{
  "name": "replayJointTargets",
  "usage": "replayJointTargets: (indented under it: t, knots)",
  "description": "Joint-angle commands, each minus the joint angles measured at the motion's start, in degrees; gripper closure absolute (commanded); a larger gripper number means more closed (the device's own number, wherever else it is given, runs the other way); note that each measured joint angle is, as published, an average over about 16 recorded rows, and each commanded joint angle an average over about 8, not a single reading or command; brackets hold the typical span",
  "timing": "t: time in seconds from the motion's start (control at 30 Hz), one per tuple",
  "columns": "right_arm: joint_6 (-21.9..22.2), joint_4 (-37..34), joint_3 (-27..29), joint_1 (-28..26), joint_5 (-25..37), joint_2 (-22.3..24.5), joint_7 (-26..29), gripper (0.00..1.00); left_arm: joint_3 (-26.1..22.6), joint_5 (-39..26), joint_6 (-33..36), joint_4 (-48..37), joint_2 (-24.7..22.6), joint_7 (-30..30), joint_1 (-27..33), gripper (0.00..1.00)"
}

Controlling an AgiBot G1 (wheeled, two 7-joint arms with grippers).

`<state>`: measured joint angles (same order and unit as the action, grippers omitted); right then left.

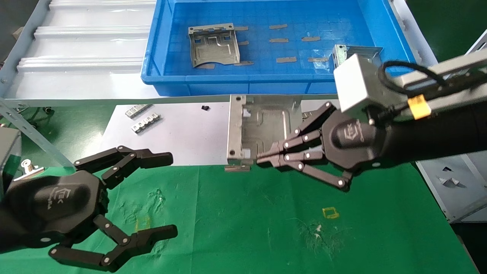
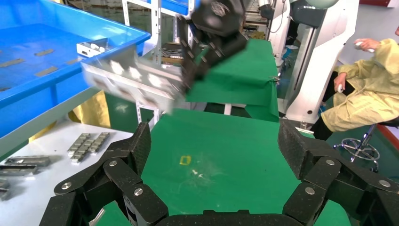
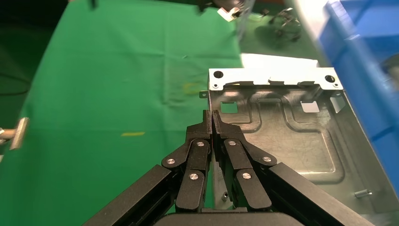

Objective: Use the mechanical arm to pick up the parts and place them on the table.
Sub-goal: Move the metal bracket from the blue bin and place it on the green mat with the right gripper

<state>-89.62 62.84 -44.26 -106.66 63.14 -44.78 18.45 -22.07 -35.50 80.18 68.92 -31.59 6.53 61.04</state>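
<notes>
My right gripper is nearest the yellow square outline [image 1: 336, 205] on the green cloth, and I need to set the silvery plate down over that outline.
My right gripper [image 1: 262, 159] is shut on the near edge of a silvery stamped plate [image 1: 258, 127] and holds it in the air, over the white sheet's edge and the far edge of the green table [image 1: 266, 220]. The right wrist view shows the gripper [image 3: 211, 114] with its fingers pinched on the plate's bent-up edge [image 3: 282, 136]. The left wrist view shows the held plate [image 2: 136, 82] raised. A second plate [image 1: 215, 45] lies in the blue bin [image 1: 159, 72], and a third [image 1: 354, 53] shows behind my right wrist. My left gripper [image 1: 171, 196] is open and empty over the table's near left.
Small notched metal strips [image 1: 142, 118] lie on the white sheet [image 1: 179, 133], with a binder clip [image 1: 237, 168] at its front edge. A silver binder clip [image 1: 27, 167] sits at far left. A yellow square outline [image 1: 330, 212] marks the cloth. A person in yellow sits beyond the table [image 2: 367, 89].
</notes>
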Motion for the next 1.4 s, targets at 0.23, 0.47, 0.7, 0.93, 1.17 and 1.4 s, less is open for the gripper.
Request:
replayJointTargets:
  t: [0.23, 0.47, 0.7, 0.93, 1.17, 1.4]
  knots:
    - [-1.61, 5.97, -5.43, 2.97, -3.43, 3.52, -0.19, 1.00, 0.00, 0.00, 0.00, 0.00, 0.00, 0.00, 0.00, 0.00]
    - [-1.41, 3.83, -14.65, 2.42, -1.25, 4.68, -5.09, 1.00, 0.00, 0.00, 0.00, 0.00, 0.00, 0.00, 0.00, 0.00]
    - [-0.74, -4.03, -21.54, 2.63, 4.32, 3.03, -13.67, 1.00, 0.00, 0.00, 0.00, 0.00, 0.00, 0.00, 0.00, 0.00]
    - [1.58, -11.21, -25.35, 3.59, 10.24, 0.71, -20.72, 1.00, 0.00, 0.00, 0.00, 0.00, 0.00, 0.00, 0.00, 0.00]
    - [3.85, -15.37, -26.45, 4.75, 12.91, -1.40, -24.49, 1.00, 0.00, 0.00, 0.00, 0.00, 0.00, 0.00, 0.00, 0.00]
    - [8.55, -17.69, -26.27, 5.92, 14.23, -1.99, -25.30, 1.00, 0.00, 0.00, 0.00, 0.00, 0.00, 0.00, 0.00, 0.00]
